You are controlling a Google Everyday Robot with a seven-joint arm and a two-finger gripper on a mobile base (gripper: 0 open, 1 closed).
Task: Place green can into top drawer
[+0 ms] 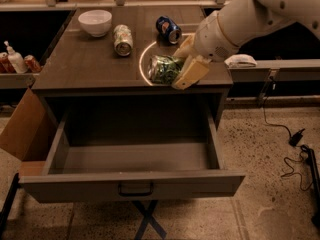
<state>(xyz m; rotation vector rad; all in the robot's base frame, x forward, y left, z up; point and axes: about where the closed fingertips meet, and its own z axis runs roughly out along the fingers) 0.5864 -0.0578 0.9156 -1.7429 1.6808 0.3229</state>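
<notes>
My gripper is going to release the green can in the middle of the open top drawer (pixel 142 135), straight behind the drawer's dark handle.
The green can (pixel 163 68), with a mottled leafy pattern, is held in the air above the front of the cabinet top (pixel 85 64), in front of a bright light ring. My gripper (pixel 178 68) reaches in from the right. Its cream fingers (pixel 191 72) straddle the can's right end and are shut on it. The top drawer (pixel 132 181) is pulled wide open below the cabinet top, directly in front of the can. Its inside is empty and its dark handle (pixel 135 189) sits at the centre of the front panel.
A blue can (pixel 168 29), a pale can with a red mark (pixel 123 39) and a white bowl (pixel 95 22) stand further back on the top. A cardboard box (pixel 22 129) is at the left of the drawer. Cables (pixel 295 149) lie on the floor at the right.
</notes>
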